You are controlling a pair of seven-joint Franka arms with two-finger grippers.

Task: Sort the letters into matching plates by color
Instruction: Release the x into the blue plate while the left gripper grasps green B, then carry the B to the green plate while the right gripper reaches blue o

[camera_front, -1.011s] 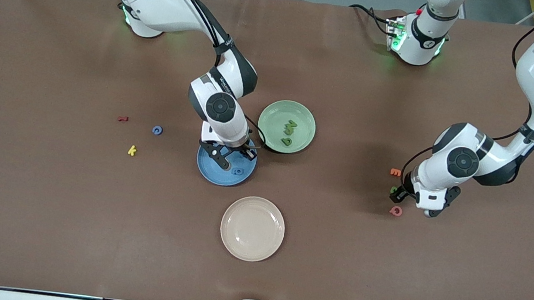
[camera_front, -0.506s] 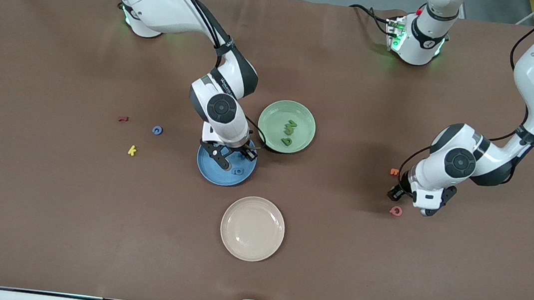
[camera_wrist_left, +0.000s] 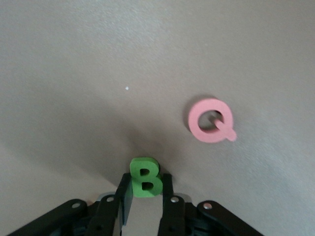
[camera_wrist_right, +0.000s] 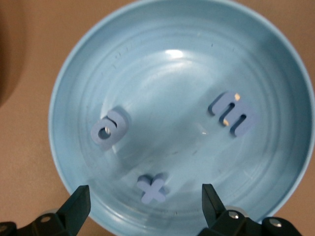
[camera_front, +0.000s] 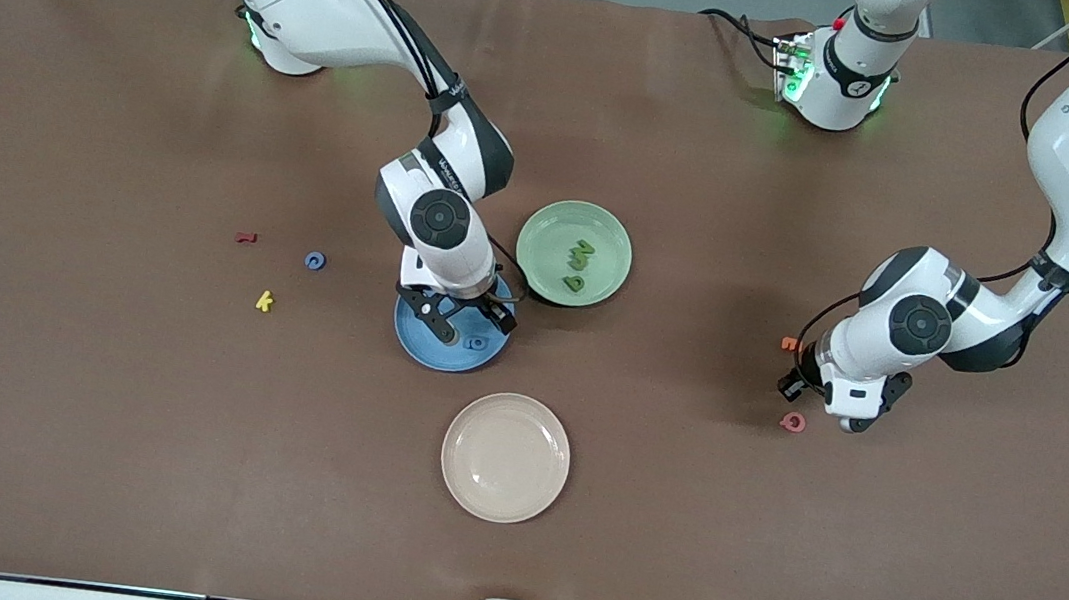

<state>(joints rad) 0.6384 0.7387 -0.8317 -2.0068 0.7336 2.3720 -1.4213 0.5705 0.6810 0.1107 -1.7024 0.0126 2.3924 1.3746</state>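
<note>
My left gripper is going to let go of the green "B", now low beside a pink "Q", on the pale green plate (camera_front: 558, 268), beside its letters toward the blue plate.
My right gripper (camera_front: 469, 319) hangs open just over the blue plate (camera_front: 428, 353). In the right wrist view the blue plate (camera_wrist_right: 167, 78) holds three blue letters: an "a" (camera_wrist_right: 109, 129), an "m" (camera_wrist_right: 234, 114) and an "x" (camera_wrist_right: 152, 189), which lies between the spread fingers of the right gripper (camera_wrist_right: 145, 199). One more blue letter (camera_front: 314, 261) lies on the table toward the right arm's end. The pale green plate (camera_front: 547, 231) holds green letters (camera_front: 580, 257). My left gripper (camera_wrist_left: 146, 186) is shut on a green "B" (camera_wrist_left: 145, 176), low at the table beside a pink "Q" (camera_wrist_left: 210, 121).
A cream plate (camera_front: 505, 457) sits nearer the front camera than the blue one. A red letter (camera_front: 246, 237) and a yellow "k" (camera_front: 264, 301) lie near the loose blue letter. An orange letter (camera_front: 791, 344) and the pink "Q" (camera_front: 792, 422) flank the left gripper (camera_front: 799, 384).
The right gripper's fingers have spread apart over the blue plate. The left gripper has closed on the green letter, which no longer shows on the table in the front view.
</note>
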